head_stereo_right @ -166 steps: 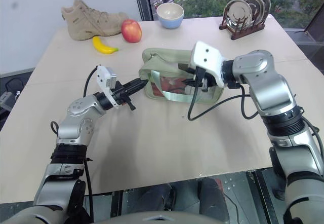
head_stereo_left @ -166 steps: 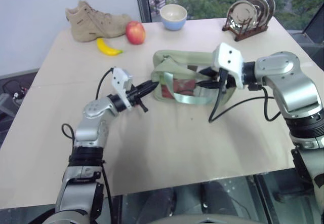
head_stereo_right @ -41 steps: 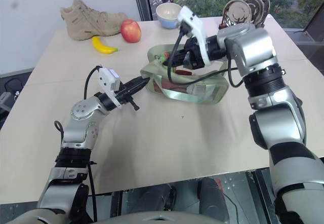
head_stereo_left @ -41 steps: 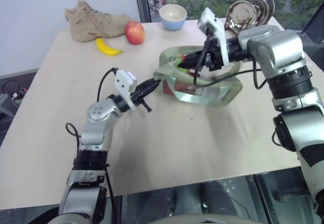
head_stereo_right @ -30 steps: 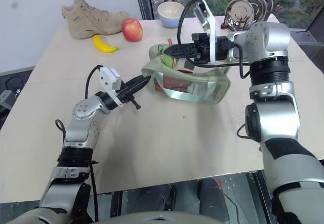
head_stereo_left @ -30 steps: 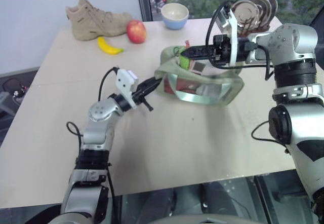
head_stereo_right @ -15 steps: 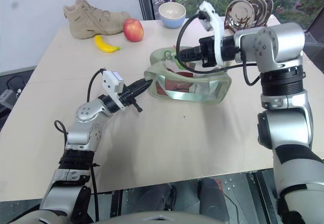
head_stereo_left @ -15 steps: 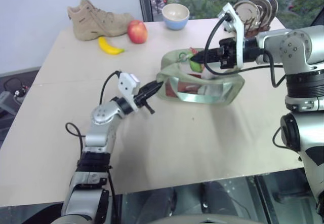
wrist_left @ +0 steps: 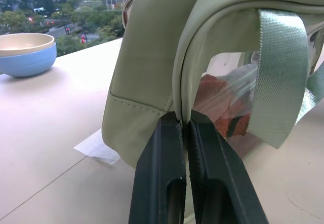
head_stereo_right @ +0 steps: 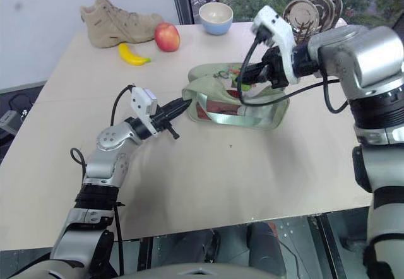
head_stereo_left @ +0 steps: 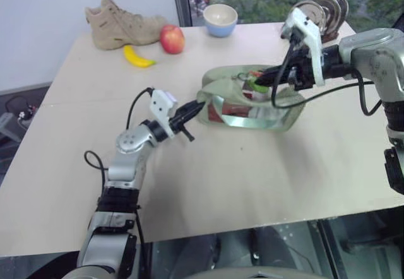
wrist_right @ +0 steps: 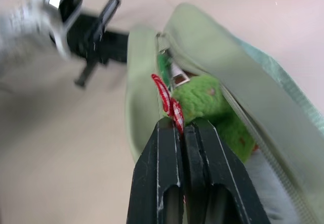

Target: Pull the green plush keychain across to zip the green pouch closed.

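I should lift the green plush keychain (wrist_right: 203, 98) clear with my right gripper, as it sits sunk in the pouch's opening, then bring it down beside the pouch's right end.
The pale green pouch (head_stereo_left: 278, 113) lies mid-table with its clear side panel facing me. My left gripper (head_stereo_left: 199, 106) is shut on the seam at the pouch's left end (wrist_left: 152, 82). My right gripper (head_stereo_left: 261, 80) hovers over the top of the pouch and is shut on the red-and-white cord of the green plush keychain (wrist_right: 210, 105). The bright fuzzy keychain (head_stereo_left: 255, 88) sits at the zipper line, right under the fingertips. The zipper track (wrist_right: 243, 117) runs on behind the plush.
At the far left of the table sit a tan boot (head_stereo_left: 123, 26), a red apple (head_stereo_left: 171, 39) and a banana (head_stereo_left: 137, 58). A blue and cream bowl (head_stereo_left: 220, 19) and a rack of metal plates (head_stereo_left: 319, 11) stand along the far edge.
My right gripper has moved to the right, closed on the keychain's cord, and its wrist has rolled. The left gripper has kept its grip in place.
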Motion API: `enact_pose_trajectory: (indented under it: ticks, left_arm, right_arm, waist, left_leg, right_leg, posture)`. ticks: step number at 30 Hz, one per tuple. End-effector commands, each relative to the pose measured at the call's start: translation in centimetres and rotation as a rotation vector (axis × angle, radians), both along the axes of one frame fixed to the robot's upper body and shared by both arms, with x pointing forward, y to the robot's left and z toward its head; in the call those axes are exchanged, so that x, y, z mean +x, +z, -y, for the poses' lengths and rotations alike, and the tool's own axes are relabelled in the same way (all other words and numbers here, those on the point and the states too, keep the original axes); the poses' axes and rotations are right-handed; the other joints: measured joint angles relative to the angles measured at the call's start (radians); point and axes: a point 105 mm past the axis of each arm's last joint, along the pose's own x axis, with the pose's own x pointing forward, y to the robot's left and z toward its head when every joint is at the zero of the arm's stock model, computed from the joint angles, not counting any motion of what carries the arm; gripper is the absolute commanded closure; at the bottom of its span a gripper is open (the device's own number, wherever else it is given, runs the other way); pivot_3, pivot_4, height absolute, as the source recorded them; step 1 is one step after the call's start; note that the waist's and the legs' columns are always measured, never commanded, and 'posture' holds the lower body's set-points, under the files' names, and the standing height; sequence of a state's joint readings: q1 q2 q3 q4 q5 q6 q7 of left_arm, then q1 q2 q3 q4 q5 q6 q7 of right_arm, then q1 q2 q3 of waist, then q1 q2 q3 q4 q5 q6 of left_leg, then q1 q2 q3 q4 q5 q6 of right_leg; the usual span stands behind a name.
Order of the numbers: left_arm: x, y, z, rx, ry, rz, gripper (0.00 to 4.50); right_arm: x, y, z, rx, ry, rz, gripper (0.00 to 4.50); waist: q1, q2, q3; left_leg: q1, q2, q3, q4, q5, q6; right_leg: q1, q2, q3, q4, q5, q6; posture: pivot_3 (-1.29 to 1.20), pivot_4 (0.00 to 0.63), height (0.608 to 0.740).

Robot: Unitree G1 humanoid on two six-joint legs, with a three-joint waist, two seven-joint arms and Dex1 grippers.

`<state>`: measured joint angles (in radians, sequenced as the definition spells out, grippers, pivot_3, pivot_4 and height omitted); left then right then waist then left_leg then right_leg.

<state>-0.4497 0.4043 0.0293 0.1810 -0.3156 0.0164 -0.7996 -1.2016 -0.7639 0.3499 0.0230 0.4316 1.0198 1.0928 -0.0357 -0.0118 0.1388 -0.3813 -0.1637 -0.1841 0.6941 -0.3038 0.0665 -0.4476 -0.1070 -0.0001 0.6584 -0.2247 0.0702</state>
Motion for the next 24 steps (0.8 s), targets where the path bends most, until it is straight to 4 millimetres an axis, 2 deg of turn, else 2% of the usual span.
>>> enact_pose_trajectory:
  ticks: [1,4,7,8,10,12,16,18,19,24]
  left_arm:
    - [0.1,-1.0,-0.9,0.014,0.040,-0.036,4.50]
    - [0.1,-1.0,-0.9,0.015,0.041,-0.038,4.50]
    - [0.1,-1.0,-0.8,0.015,0.039,-0.042,4.50]
    - [0.2,-1.0,-0.7,0.015,0.038,-0.042,4.50]
    - [0.2,-1.0,-0.7,0.015,0.036,-0.043,4.50]
    - [0.3,-1.0,-0.6,0.015,0.033,-0.043,4.50]
    - [0.3,-1.0,-0.4,0.013,0.029,-0.042,4.50]
    - [0.3,-0.9,-0.4,0.012,0.028,-0.042,4.50]
    - [0.3,-0.9,-0.4,0.011,0.028,-0.042,4.50]
    - [0.1,-1.0,-0.5,0.013,0.033,-0.047,4.50]
  right_arm:
    - [0.1,1.2,0.7,-0.179,0.031,0.260,4.46]
    - [-0.6,0.8,0.7,-0.256,0.077,0.300,4.46]
    - [-4.1,3.5,-2.5,0.076,0.183,0.028,4.46]
    - [-4.6,4.4,-3.0,0.157,0.196,-0.036,4.46]
    - [-4.8,6.3,-3.3,0.332,0.193,-0.175,4.46]
    - [-4.6,7.3,-3.1,0.459,0.182,-0.295,4.46]
    - [-2.0,7.9,-1.9,0.670,0.051,-0.436,4.46]
    - [-0.6,7.4,-1.3,0.690,-0.047,-0.400,4.46]
    - [0.0,6.7,-1.0,0.646,-0.103,-0.323,4.46]
    - [-0.6,3.3,-0.3,0.358,-0.125,-0.079,4.46]
  waist:
    - [0.002,0.000,0.000]
    - [0.006,0.000,0.000]
    - [0.003,0.000,0.000]
    - [0.003,0.000,0.000]
    - [0.003,0.000,0.000]
    - [0.012,-0.002,-0.001]
    - [0.025,-0.002,-0.001]
    - [0.024,-0.001,-0.001]
    - [0.022,-0.001,-0.001]
    - [0.019,-0.001,-0.001]
  left_leg:
    - [0.000,0.000,0.000,0.001,0.000,0.000]
    - [0.000,0.000,0.000,0.003,0.000,0.000]
    - [0.000,0.000,0.000,0.003,0.000,0.000]
    - [0.000,0.000,0.000,0.003,0.000,0.000]
    - [0.000,0.001,0.000,0.003,0.000,0.000]
    - [0.000,0.001,-0.001,0.003,0.000,0.000]
    - [-0.001,-0.001,-0.002,0.003,0.000,0.000]
    - [-0.001,-0.001,-0.003,0.003,0.000,0.000]
    - [-0.001,-0.002,-0.003,0.003,0.000,0.000]
    - [-0.002,-0.001,-0.005,0.005,0.000,0.000]
  right_leg:
    - [0.000,0.000,0.000,0.000,0.000,0.000]
    - [0.000,0.000,-0.001,0.000,0.000,0.000]
    - [0.001,0.000,0.000,0.000,0.000,0.000]
    - [0.001,0.001,0.000,0.000,0.000,0.000]
    - [0.001,0.001,0.000,0.001,0.000,0.000]
    - [0.001,0.001,0.000,0.002,0.000,0.000]
    - [0.001,0.001,0.000,0.003,0.001,-0.002]
    - [0.001,0.000,-0.001,0.003,0.002,-0.003]
    - [0.000,0.000,-0.001,0.003,0.001,-0.003]
    - [0.000,-0.001,-0.002,0.003,0.001,-0.003]
  posture:
    - [0.00,0.150,0.740]
    - [0.00,0.150,0.740]
    - [0.00,0.150,0.740]
    - [0.00,0.150,0.740]
    - [0.00,0.150,0.740]
    - [0.00,0.150,0.740]
    - [0.00,0.150,0.740]
    - [0.00,0.150,0.740]
    - [0.00,0.150,0.740]
    - [0.00,0.150,0.740]
